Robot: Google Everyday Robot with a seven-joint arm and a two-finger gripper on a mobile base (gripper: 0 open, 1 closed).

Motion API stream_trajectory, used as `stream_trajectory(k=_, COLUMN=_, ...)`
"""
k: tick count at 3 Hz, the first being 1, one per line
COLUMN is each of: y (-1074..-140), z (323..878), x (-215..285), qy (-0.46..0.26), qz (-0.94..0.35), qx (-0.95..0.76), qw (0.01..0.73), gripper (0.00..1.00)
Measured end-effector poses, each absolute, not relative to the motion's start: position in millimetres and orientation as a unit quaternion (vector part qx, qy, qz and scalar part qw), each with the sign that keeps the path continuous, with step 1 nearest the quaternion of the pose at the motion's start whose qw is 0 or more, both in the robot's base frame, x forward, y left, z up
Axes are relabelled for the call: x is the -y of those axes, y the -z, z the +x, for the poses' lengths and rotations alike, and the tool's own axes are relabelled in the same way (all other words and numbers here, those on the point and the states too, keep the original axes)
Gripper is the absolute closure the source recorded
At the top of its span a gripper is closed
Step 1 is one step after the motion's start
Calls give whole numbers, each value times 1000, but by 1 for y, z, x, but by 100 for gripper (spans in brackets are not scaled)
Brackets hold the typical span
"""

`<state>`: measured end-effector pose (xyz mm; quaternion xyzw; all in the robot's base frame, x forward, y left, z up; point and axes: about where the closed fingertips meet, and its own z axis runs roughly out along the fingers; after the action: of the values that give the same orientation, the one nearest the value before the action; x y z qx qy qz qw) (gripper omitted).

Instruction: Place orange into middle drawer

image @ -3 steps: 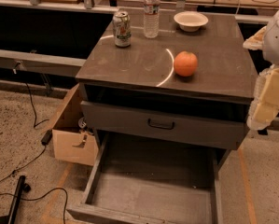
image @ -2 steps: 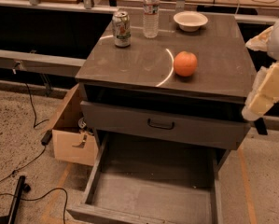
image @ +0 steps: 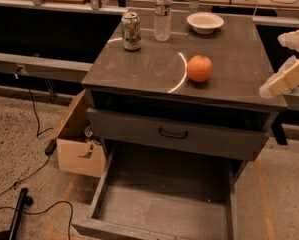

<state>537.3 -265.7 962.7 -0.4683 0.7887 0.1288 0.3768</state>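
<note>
I will next move my gripper to the orange on the dark cabinet top and grab the orange's side [image: 207, 69] away from the curved white mark.
The orange [image: 199, 68] sits on the dark cabinet top [image: 149, 69], right of centre, beside a curved white mark. The middle drawer [image: 164, 204] is pulled out wide open below, and its grey floor is bare. Above it is a grey drawer front [image: 176, 134] with a small black handle. My gripper [image: 285, 79] is cream-coloured and hangs at the right edge of the view, above the cabinet's right front corner. It is well to the right of the orange and holds nothing that I can see.
A soda can [image: 131, 31], a water bottle [image: 162, 12] and a white bowl [image: 205, 21] stand at the back of the cabinet top. An open cardboard box [image: 79, 149] sits on the floor left of the cabinet. Cables [image: 34, 129] run across the floor at the left.
My gripper has moved toward the back and turned at the right edge of the view. The orange and the drawer have not moved.
</note>
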Motion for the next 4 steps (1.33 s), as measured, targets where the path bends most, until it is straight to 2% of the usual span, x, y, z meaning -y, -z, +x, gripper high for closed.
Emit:
stream_trajectory(k=3, y=-946, z=553, x=260, qy=-137, qz=-454, qx=-786, qw=396, gripper=0)
stream_trajectory(k=4, y=-929, z=586, x=247, qy=-142, qz=-436, qx=-778, qw=430, gripper=0)
